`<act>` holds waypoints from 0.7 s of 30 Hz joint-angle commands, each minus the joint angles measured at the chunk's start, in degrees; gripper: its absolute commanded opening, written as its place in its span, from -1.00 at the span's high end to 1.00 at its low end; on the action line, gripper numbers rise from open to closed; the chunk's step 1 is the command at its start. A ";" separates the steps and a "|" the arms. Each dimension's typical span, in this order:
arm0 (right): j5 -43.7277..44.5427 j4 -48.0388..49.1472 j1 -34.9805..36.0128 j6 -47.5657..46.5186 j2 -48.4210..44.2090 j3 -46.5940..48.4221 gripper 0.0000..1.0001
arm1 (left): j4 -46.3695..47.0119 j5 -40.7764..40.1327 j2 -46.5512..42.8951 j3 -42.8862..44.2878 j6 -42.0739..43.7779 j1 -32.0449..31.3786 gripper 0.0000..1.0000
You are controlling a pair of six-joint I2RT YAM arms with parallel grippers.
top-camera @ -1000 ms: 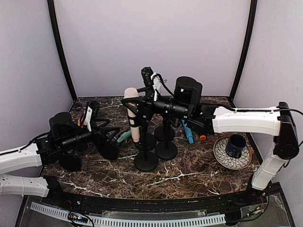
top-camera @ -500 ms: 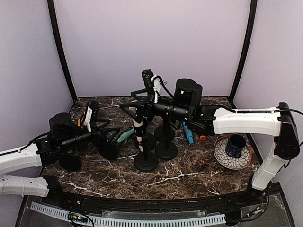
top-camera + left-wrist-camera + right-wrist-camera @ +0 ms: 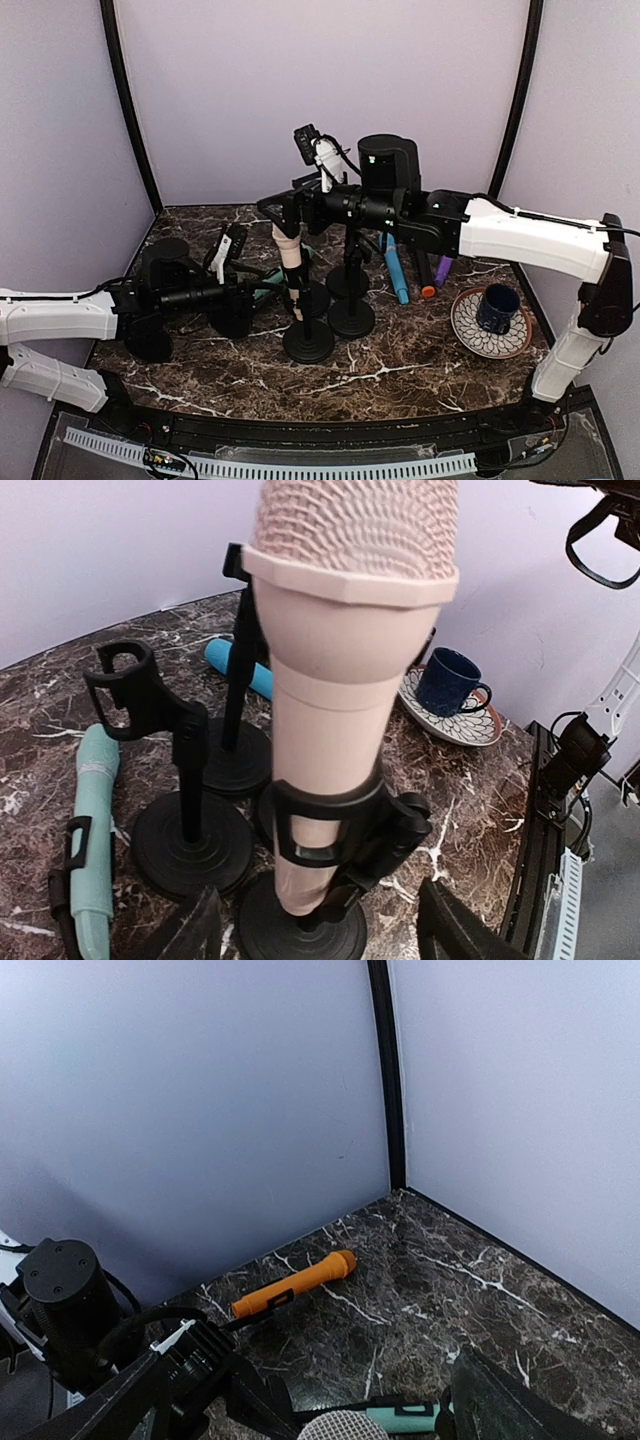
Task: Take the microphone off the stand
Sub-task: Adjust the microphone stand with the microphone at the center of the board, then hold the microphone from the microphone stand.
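The pale pink microphone has its upper body (image 3: 286,238) just below its mesh head and above the stand's clip. My right gripper closes there next.
A pale pink microphone (image 3: 291,262) stands upright in the black clip of a stand (image 3: 308,340) at the table's middle. My right gripper (image 3: 286,211) is open, with its jaws on either side of the microphone's head, which hides the head from above. In the right wrist view only the mesh top (image 3: 345,1428) shows, between the fingers (image 3: 505,1400). My left gripper (image 3: 258,292) is open at the stand's left, low by the clip. In the left wrist view the microphone (image 3: 345,680) sits in the clip (image 3: 335,825) between the open fingers (image 3: 190,930).
Other empty stands (image 3: 350,305) (image 3: 230,315) (image 3: 185,770) stand close by. A teal microphone (image 3: 95,810) lies to the left and a blue one (image 3: 397,275) to the right. An orange torch-like object (image 3: 295,1285) lies at the back left. A blue mug (image 3: 497,305) sits on a patterned plate (image 3: 470,335).
My right gripper has moved left over the microphone's head, which was in plain view before, and its arm has risen. My left arm has reached right, toward the stand.
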 commanded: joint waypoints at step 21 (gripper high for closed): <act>5.24 -7.78 0.29 0.56 -3.51 -4.11 -0.87 | 11.29 -0.76 10.21 6.76 -3.95 -6.30 -0.37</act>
